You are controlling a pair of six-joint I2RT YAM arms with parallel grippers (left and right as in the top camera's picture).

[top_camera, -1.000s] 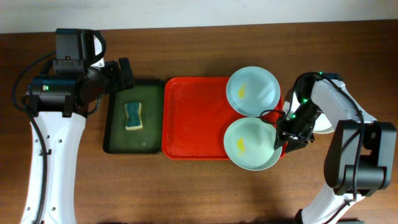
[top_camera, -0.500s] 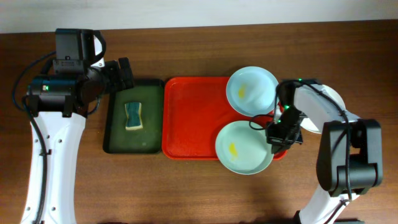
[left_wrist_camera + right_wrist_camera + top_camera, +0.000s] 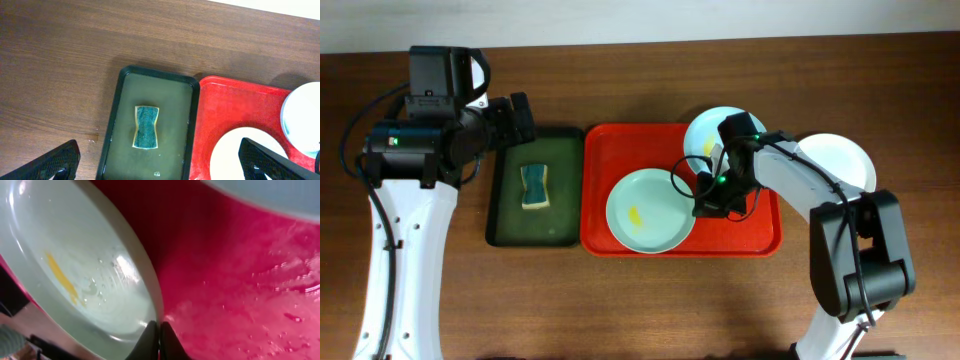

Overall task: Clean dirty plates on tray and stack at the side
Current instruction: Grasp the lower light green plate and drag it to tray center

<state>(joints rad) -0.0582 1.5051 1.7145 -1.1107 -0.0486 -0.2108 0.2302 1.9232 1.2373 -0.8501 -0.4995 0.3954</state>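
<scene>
The teal-and-yellow sponge is in the dark green tray, and my left gripper will next go to its narrow middle (image 3: 535, 187) (image 3: 146, 127) and close there.
The red tray (image 3: 620, 160) lies mid-table. A mint plate (image 3: 645, 212) with a yellow smear sits on its front middle. My right gripper (image 3: 705, 205) is shut on this plate's right rim; the right wrist view shows the closed fingers (image 3: 160, 332) pinching the rim of the plate (image 3: 75, 265). A pale blue smeared plate (image 3: 712, 145) rests on the tray's back right, partly under my right arm. A white plate (image 3: 837, 165) lies on the table right of the tray. My left gripper (image 3: 520, 118) is open and empty, behind the green tray.
A dark green tray (image 3: 510, 205) left of the red tray holds a teal-and-yellow sponge (image 3: 535, 187). The left wrist view shows the sponge (image 3: 146, 127), green tray (image 3: 172, 100) and red tray (image 3: 240, 105). Bare wooden table (image 3: 620, 300) lies in front.
My right gripper has slid the mint plate leftward from the tray's front right corner to its front middle. The white plate is now uncovered. The left arm has not moved.
</scene>
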